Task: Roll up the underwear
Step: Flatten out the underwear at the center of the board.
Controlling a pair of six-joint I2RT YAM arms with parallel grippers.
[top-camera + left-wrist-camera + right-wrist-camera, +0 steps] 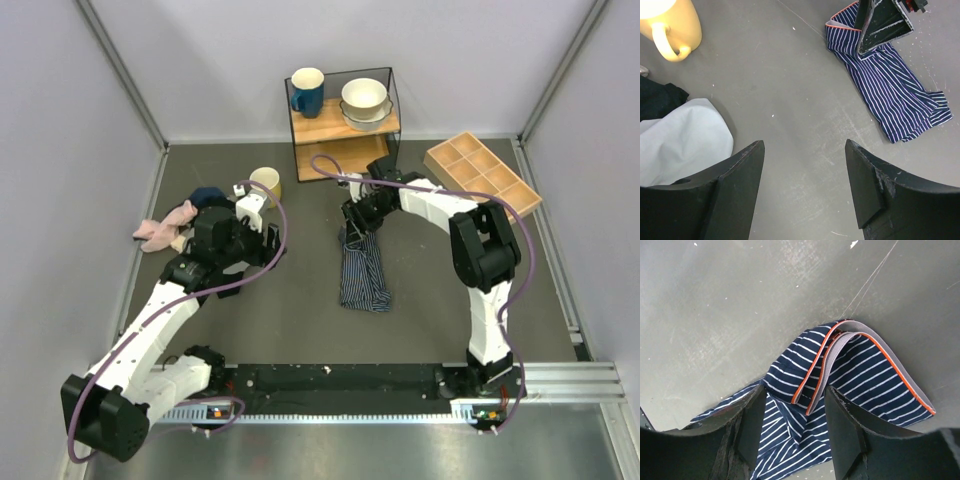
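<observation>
The underwear's waistband lies folded double, so the robot's right gripper should take the folded corner [804, 401] and spread the waistband with the left gripper before rolling.
The underwear [363, 275], navy with thin white stripes, lies in a long strip on the table's middle. It also shows in the left wrist view [895, 95]. Its far end is folded over, with the grey, orange-edged waistband [860, 347] doubled on top. My right gripper [358, 228] hovers over that folded end. In the right wrist view [796, 390] its jaws stand apart on either side of the fold, not pinching it. My left gripper [268, 240] is open and empty over bare table [805, 145], to the left of the underwear.
A yellow mug [266, 183] stands behind the left gripper. A pale grey cloth [680, 140], a dark cloth [655, 100] and a pink cloth [160, 228] lie at the left. A shelf [345, 125] with a blue mug and bowls and a wooden compartment tray [482, 175] stand at the back.
</observation>
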